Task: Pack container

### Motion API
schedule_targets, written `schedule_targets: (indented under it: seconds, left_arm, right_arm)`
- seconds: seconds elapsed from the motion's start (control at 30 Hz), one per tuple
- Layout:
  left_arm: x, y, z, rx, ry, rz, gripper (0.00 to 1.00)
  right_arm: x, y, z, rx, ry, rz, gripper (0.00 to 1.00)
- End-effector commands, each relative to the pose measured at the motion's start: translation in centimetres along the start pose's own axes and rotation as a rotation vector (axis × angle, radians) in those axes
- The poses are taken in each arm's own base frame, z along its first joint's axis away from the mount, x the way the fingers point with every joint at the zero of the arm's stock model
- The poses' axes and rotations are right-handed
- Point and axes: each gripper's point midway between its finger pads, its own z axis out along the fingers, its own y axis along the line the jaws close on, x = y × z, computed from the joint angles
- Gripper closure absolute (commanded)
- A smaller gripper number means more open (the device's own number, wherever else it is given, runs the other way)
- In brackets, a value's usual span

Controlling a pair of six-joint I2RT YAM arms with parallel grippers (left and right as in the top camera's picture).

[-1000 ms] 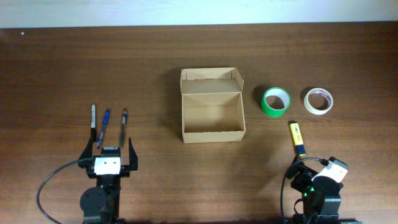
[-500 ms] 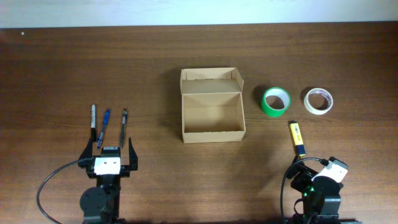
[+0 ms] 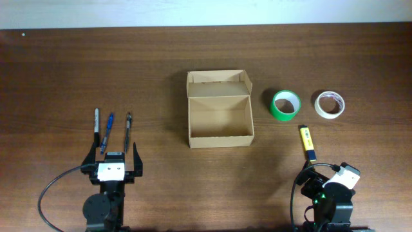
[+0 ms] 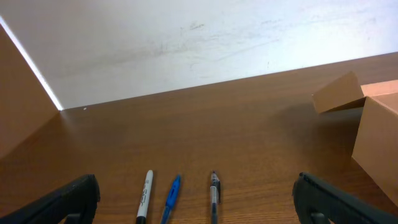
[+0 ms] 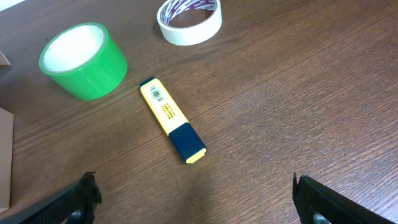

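Note:
I will move my right gripper to the green tape roll next and close it on its side (image 3: 298, 105) (image 5: 112, 51) nearest the white tape roll.
The container (image 3: 219, 118) is a tan cardboard box, open and empty, with its flap lid folded back, at the table's middle; its corner shows in the left wrist view (image 4: 376, 130). Three pens lie at the left: a white marker (image 3: 96, 120) (image 4: 145, 195), a blue pen (image 3: 109, 125) (image 4: 171, 196) and a black pen (image 3: 128, 124) (image 4: 214, 191). At the right are a green tape roll (image 3: 284, 104) (image 5: 83, 60), a white tape roll (image 3: 329, 104) (image 5: 188, 20) and a yellow highlighter (image 3: 308, 142) (image 5: 171, 119). My left gripper (image 3: 112, 156) (image 4: 196, 205) is open just before the pens. My right gripper (image 3: 317, 174) (image 5: 196, 202) is open just before the highlighter.
The dark wooden table (image 3: 161, 58) ends at a white wall along the far edge (image 4: 186, 43). A black cable (image 3: 51, 190) loops beside the left arm's base.

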Motion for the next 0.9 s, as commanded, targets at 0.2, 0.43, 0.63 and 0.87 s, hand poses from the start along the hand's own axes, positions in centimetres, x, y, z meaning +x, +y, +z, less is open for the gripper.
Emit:
schedule_targets:
  seconds: [0.2, 0.43, 0.63, 0.87]
  left_arm:
    - [-0.2, 0.2, -0.1, -0.009, -0.007, 0.012, 0.00]
    - [-0.3, -1.4, -0.1, 0.080, -0.012, -0.053, 0.01]
    - [-2.8, -1.0, -0.4, 0.085, -0.027, -0.202, 0.01]
    - [-6.5, 1.5, 0.9, -0.001, 0.114, -0.167, 0.01]
  right_arm:
    - [0.1, -0.2, 0.1, 0.007, -0.004, 0.005, 0.01]
    - [-0.4, 1.7, 0.1, -0.093, -0.012, 0.020, 0.01]
    - [-6.7, 10.1, -3.7, -0.579, -0.186, 0.152, 0.01]
    - [-11.2, 12.6, -6.8, -0.630, -0.154, 0.064, 0.01]
